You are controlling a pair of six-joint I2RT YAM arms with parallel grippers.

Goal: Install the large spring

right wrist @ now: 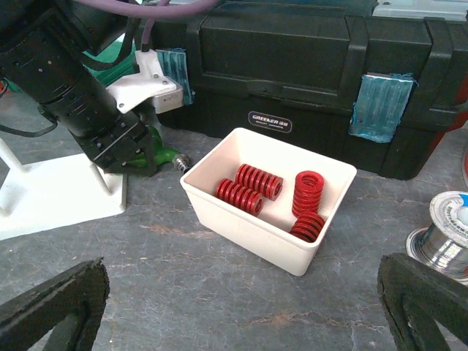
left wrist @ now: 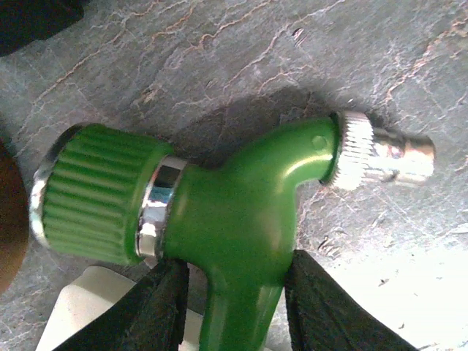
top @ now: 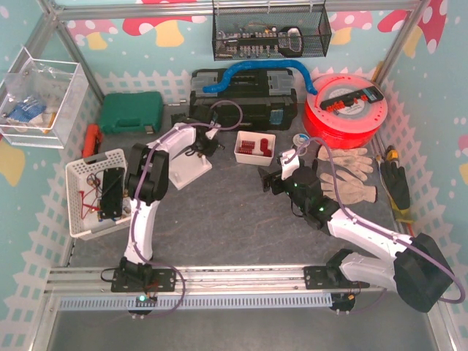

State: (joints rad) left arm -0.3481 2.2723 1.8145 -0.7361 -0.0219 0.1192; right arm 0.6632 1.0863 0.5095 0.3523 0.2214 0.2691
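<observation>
The red spring is upright in the white bin. Next, my right gripper will move to the upper end [top: 264,142] [right wrist: 308,183] of that spring and close on it there.
A white bin [right wrist: 248,223] holds several red coil springs [right wrist: 248,189]; it also shows in the top view [top: 254,148]. My left gripper [left wrist: 238,296] is shut on a green gun-shaped body [left wrist: 241,212] with a ribbed green cap [left wrist: 95,194] and a silver knurled fitting [left wrist: 380,153]. It holds the body low over the grey mat, left of the bin, by a white stand [top: 191,170]. In the top view that gripper [top: 205,146] sits near the stand. My right gripper [right wrist: 241,303] is open and empty, in front of the bin and apart from it; it also shows in the top view [top: 272,180].
A black toolbox [right wrist: 292,88] stands right behind the bin. A solder spool [right wrist: 442,234] lies to the right. The top view shows a red reel [top: 345,110], work gloves [top: 349,175], a white basket [top: 95,191] at left and a green case [top: 130,111].
</observation>
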